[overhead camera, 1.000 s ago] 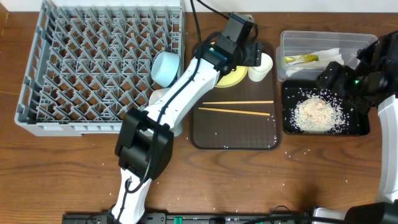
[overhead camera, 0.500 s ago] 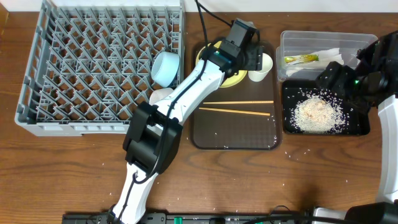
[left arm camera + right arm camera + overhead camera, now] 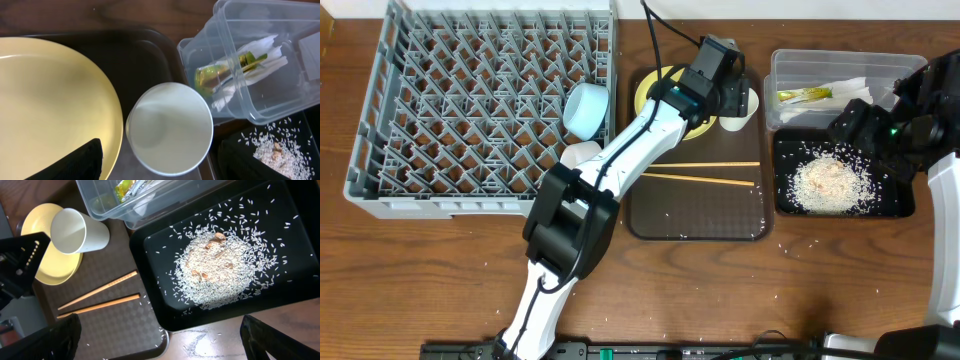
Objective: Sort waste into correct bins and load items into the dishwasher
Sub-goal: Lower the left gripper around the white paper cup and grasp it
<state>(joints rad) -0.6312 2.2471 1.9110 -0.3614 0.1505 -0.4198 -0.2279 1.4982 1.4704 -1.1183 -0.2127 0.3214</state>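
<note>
The yellow plate's rim is against the small white cup, so next my left gripper moves over, puts one finger inside and pinches the cup's side (image 3: 130,129).
My left gripper (image 3: 732,100) is open over the small white cup (image 3: 737,108), its fingers wide either side of the cup (image 3: 170,127) without gripping it. The yellow plate (image 3: 655,92) lies beside the cup on the brown tray; it also shows in the left wrist view (image 3: 50,100). The two chopsticks (image 3: 705,172) lie across the tray. The clear tub (image 3: 840,66) holds the green-yellow wrapper (image 3: 805,96) and white napkins (image 3: 840,88). The black tray (image 3: 790,200) holds the rice scraps (image 3: 828,182). My right gripper (image 3: 160,345) is open and empty above the black tray's near edge. The blue bowl (image 3: 586,108) and a white bowl (image 3: 580,153) sit in the grey dish rack (image 3: 470,110).
The brown serving tray (image 3: 700,215) sits between the rack and the bins. Loose rice grains dot the brown tray and the table near the black tray (image 3: 280,287). The left arm stretches across the rack's right corner.
My left gripper has moved a little right and to the front, to over the white cup. The right arm has not moved.
</note>
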